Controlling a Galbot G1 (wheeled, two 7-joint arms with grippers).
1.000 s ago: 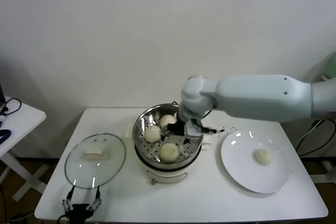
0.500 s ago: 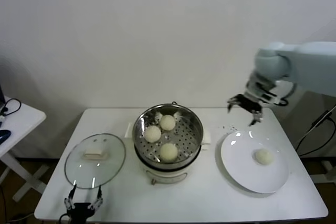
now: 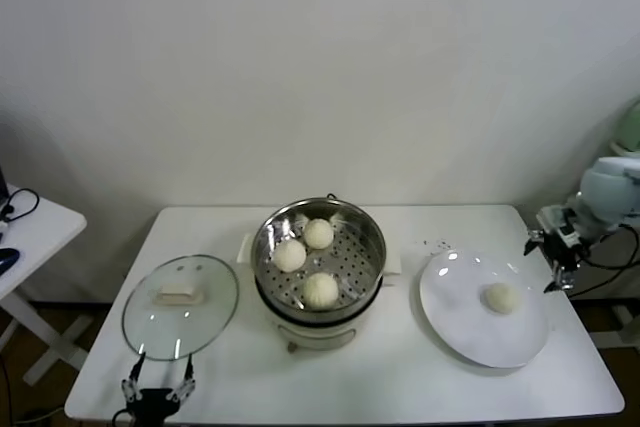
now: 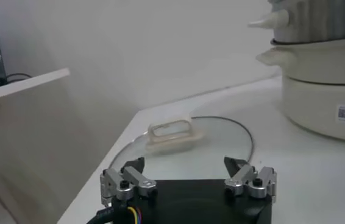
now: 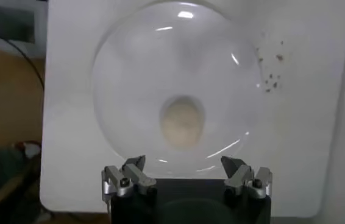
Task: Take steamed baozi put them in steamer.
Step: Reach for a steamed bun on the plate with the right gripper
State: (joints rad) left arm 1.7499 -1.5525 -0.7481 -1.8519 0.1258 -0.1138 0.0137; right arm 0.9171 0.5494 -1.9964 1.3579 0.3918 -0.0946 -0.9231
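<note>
The robot's right gripper needs to go to the white plate next and close on the opposite sides of the baozi (image 3: 502,297) (image 5: 183,125) lying there.
Three off-white baozi (image 3: 320,289) lie in the shiny steel steamer basket (image 3: 372,237) on its cream cooker base at the table's middle. One more baozi (image 3: 500,297) lies on the white plate (image 3: 455,312) at the right; it also shows in the right wrist view (image 5: 182,121). My right gripper (image 3: 553,260) is open and empty, off the table's right edge beside the plate and above it (image 5: 184,165). My left gripper (image 3: 157,390) is open and empty at the table's front left edge (image 4: 186,166).
A flat glass lid (image 3: 180,305) with a white knob (image 4: 171,134) lies left of the steamer, just beyond my left gripper. A small white side table (image 3: 30,227) stands at the far left. Dark specks (image 3: 436,243) mark the table behind the plate.
My right arm has swung away from the steamer, empty, to the right and now sits past the table's right edge by the plate. The left arm has not moved.
</note>
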